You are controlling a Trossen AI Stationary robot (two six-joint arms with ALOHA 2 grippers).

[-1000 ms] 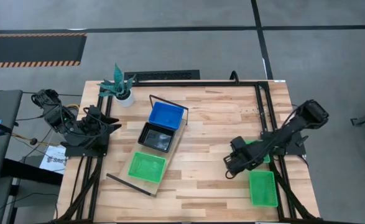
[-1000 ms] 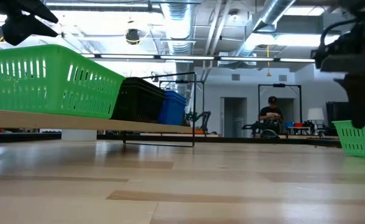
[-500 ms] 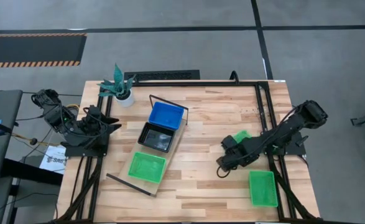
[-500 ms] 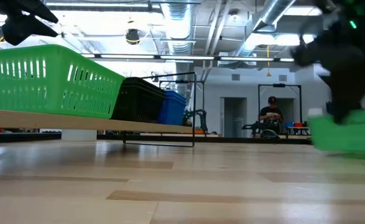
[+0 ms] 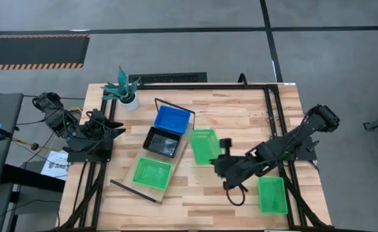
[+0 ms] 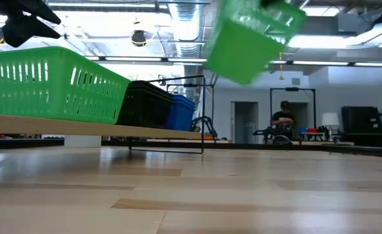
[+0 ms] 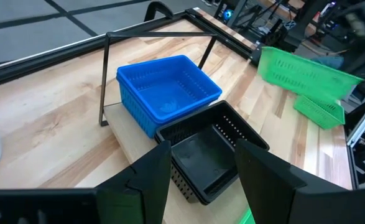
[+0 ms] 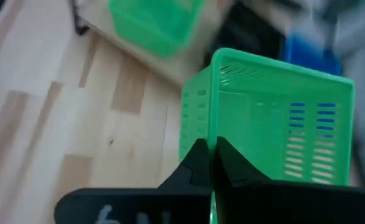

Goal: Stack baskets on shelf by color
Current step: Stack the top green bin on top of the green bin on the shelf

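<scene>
I need to let go of the green basket in my right gripper inside the green basket at the shelf's near end [image 5: 155, 172] [image 8: 159, 20].
The shelf [image 5: 183, 152] lies slanted on the table's left half. It carries a blue basket [image 5: 172, 120], a black basket [image 5: 161, 142] and a green basket [image 5: 152, 173] in a row. My right gripper [image 5: 222, 156] is shut on a second green basket [image 5: 205, 145], which it holds in the air just right of the shelf. The low view shows this basket [image 6: 252, 39] high above the table. A third green basket [image 5: 272, 194] rests flat at the table's right edge. At the table's left edge my left gripper [image 7: 201, 152] stands open and holds nothing. My right gripper pinches one side wall of the green basket at its rim [image 8: 211, 138] between its two fingers. The fingers slant downward and come from the table's right side. The basket [image 8: 275, 118] is lifted clear of the table and tilted, reaching out beyond the fingertips toward the shelf.
A potted plant [image 5: 125, 95] stands at the far left corner. Black frame rails [image 5: 274, 116] run along the table's sides. Bare wood lies in the table's near middle [image 5: 201, 193]. A person [image 6: 284, 117] sits far off in the room behind.
My right gripper has taken hold of a green basket at the table's right edge, then risen and swung toward the shelf while rolling its wrist. The basket has left the table and now hangs tilted in the air beside the shelf.
</scene>
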